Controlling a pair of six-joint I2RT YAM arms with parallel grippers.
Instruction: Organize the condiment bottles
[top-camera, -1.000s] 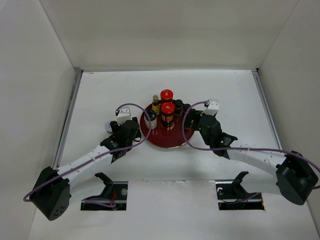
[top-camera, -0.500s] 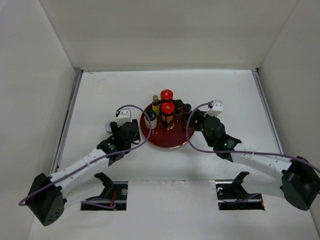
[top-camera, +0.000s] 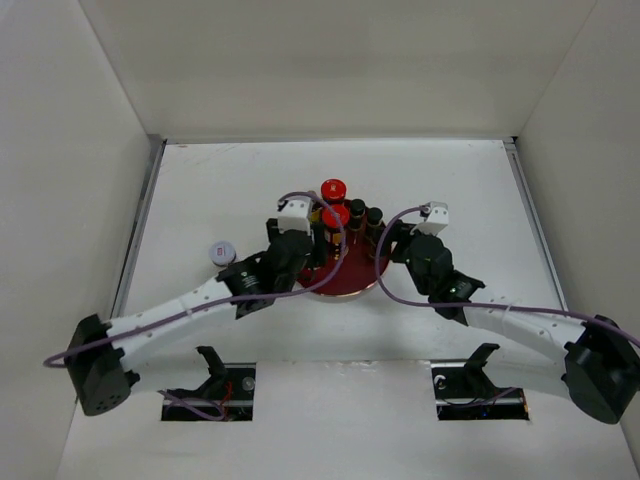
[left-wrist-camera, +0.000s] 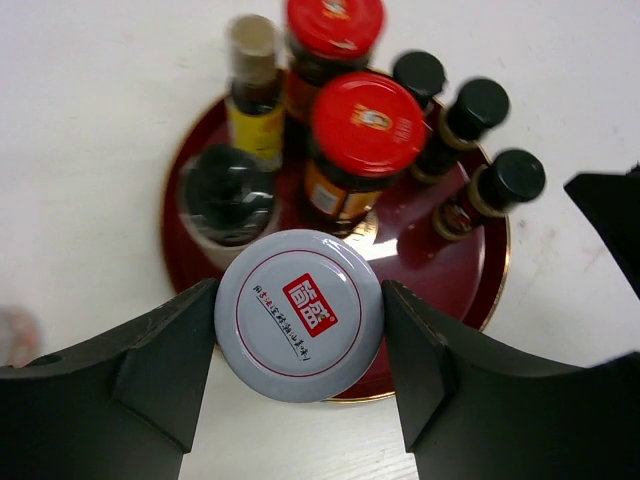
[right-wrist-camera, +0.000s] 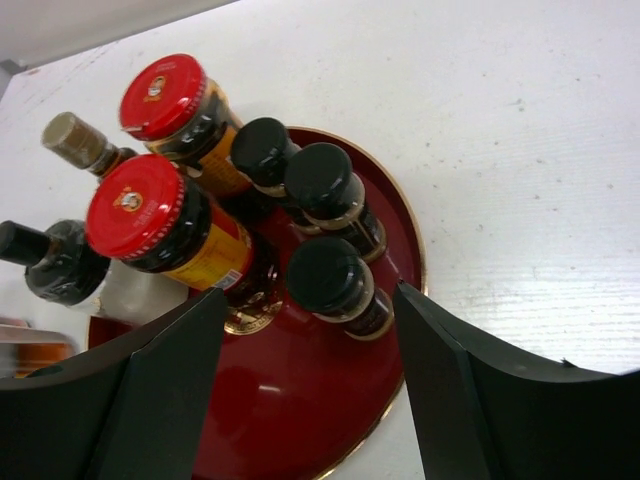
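The robot's left gripper should release the white-lidded jar on the red tray's open bottom (top-camera: 357, 272) (left-wrist-camera: 422, 280), beside the nearest slim black-capped bottle.
My left gripper (left-wrist-camera: 299, 318) is shut on a white-lidded jar (left-wrist-camera: 299, 315) with a red logo, held over the near rim of the round red tray (left-wrist-camera: 470, 285). On the tray stand two red-capped jars (left-wrist-camera: 366, 125), a yellowish bottle (left-wrist-camera: 253, 95), a short dark-capped jar (left-wrist-camera: 228, 190) and three slim black-capped bottles (left-wrist-camera: 477, 105). In the top view the left gripper (top-camera: 305, 243) is at the tray's left side and the right gripper (top-camera: 388, 240) at its right side. My right gripper (right-wrist-camera: 310, 290) is open and empty, with the nearest slim bottle (right-wrist-camera: 328, 278) showing between its fingers.
A second white-lidded jar (top-camera: 221, 252) stands alone on the table, left of the tray (top-camera: 345, 285). White walls close in the table on the left, back and right. Both purple cables loop over the wrists near the tray.
My left arm has swung right, from beside the lone white-lidded jar to the tray's left side. My right gripper drew back slightly from the tray.
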